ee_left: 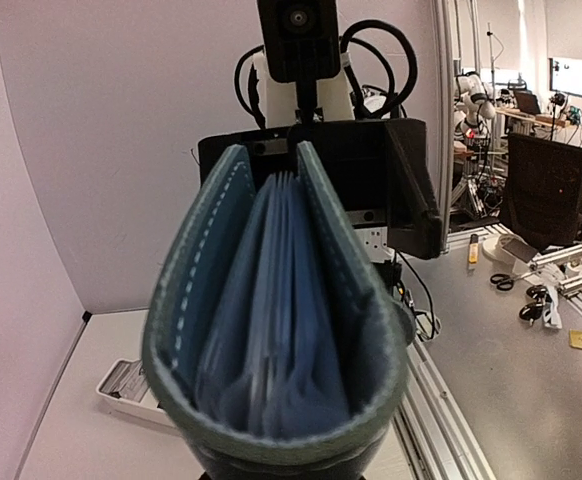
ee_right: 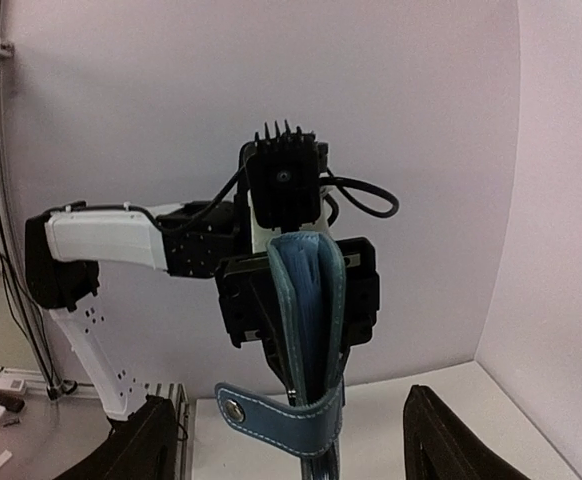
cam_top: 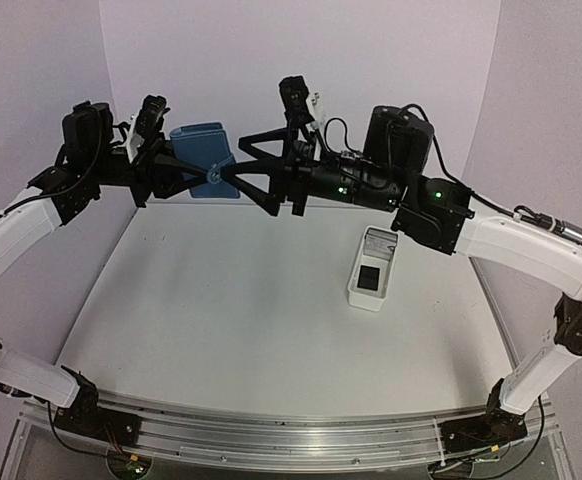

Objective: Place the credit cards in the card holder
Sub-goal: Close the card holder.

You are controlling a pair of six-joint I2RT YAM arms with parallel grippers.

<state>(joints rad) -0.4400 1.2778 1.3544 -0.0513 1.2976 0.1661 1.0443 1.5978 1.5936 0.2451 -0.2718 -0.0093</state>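
Note:
My right gripper reaches only the open snap tab. It should move in and grab the card holder's body [cam_top: 211, 149] before my left gripper opens.
The dark-blue card holder [cam_top: 203, 158] hangs in the air near the back wall, and my left gripper [cam_top: 176, 165] is shut on its lower edge. In the left wrist view the card holder [ee_left: 271, 330] gapes open and shows its lighter blue slots; my own fingers are hidden under it. My right gripper [cam_top: 239, 172] faces it from the right and stands open, its fingers [ee_right: 136, 445] spread either side of the snap tab [ee_right: 271, 415] without touching it. A dark credit card [cam_top: 370, 278] and a pale one [cam_top: 380, 243] lie in the white tray [cam_top: 356, 292].
The long white tray sits on the table right of centre, below the right forearm [cam_top: 511, 240]. It also shows at the lower left of the left wrist view, as the tray [ee_left: 121, 392]. Pale walls close off the back and both sides.

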